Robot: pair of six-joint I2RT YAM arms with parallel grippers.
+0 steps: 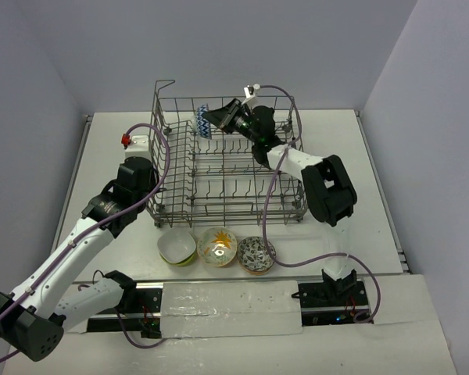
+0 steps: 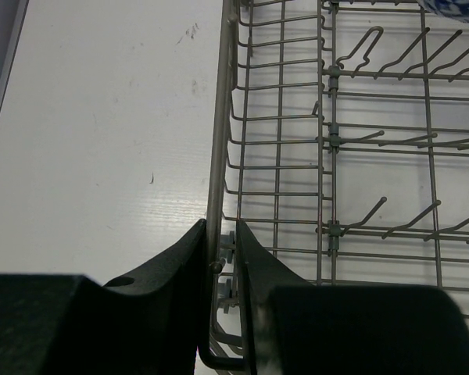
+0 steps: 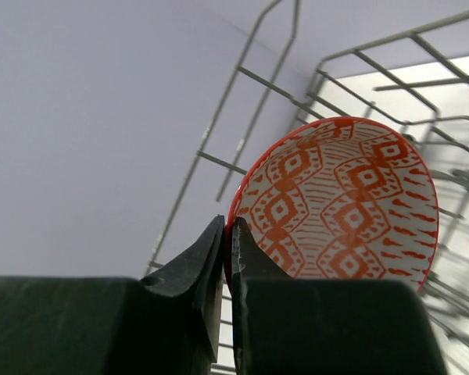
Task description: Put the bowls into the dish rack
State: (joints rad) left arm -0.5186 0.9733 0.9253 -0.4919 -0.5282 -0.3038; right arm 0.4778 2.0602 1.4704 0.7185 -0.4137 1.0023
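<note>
The robot's right gripper will release the patterned bowl among the dish rack's far wires (image 1: 208, 139), toward the corner of the raised wire loop.
The grey wire dish rack (image 1: 219, 211) stands mid-table. A blue-white patterned bowl (image 1: 202, 123) is on edge at its far left corner; its edge also shows in the left wrist view (image 2: 453, 6). My right gripper (image 3: 227, 230) is shut on the rim of this bowl, whose other face is red-orange patterned, and holds it tilted over the rack's far side. My left gripper (image 2: 220, 246) is shut on the rack's left rim wire (image 2: 216, 187). A lime-green bowl (image 1: 177, 247), a yellow-floral bowl (image 1: 217, 246) and a white bowl with dark marks (image 1: 255, 254) sit in front of the rack.
The rack's raised wire loop (image 1: 164, 84) stands at its far left corner. Rows of upright tines (image 2: 375, 211) fill the rack floor. The three table bowls lie in a row between the rack and the arm bases. Walls close the table at the back and both sides.
</note>
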